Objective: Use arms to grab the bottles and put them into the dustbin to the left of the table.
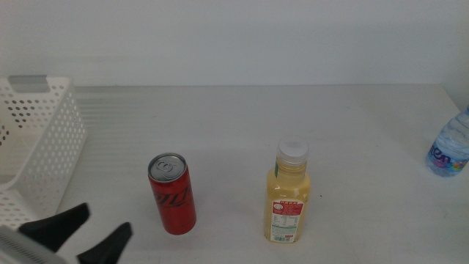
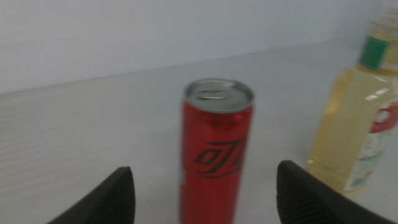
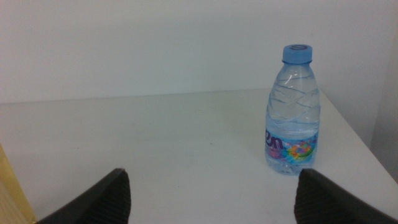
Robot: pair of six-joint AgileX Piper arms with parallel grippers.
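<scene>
My left gripper should close around the middle of the red can's body (image 1: 174, 198) (image 2: 213, 165), under its silver top, to lift the can toward the dustbin.
A slim red can (image 1: 172, 193) stands upright on the table (image 1: 242, 125), left of centre. My left gripper (image 1: 80, 235) is open at the bottom left, just short of the can (image 2: 216, 152), which shows between its jaws without touching them. The yellow juice bottle (image 1: 289, 193) with a white cap stands right of the can and appears at the edge of the left wrist view (image 2: 357, 118). A small clear water bottle (image 1: 451, 147) with a blue cap stands at the far right edge. My right gripper (image 3: 211, 196) is open with that bottle (image 3: 293, 112) ahead of it; this arm is outside the middle view.
The white perforated basket (image 1: 37, 147) sits at the table's left edge, close behind my left gripper. A pale wall runs along the table's far side.
</scene>
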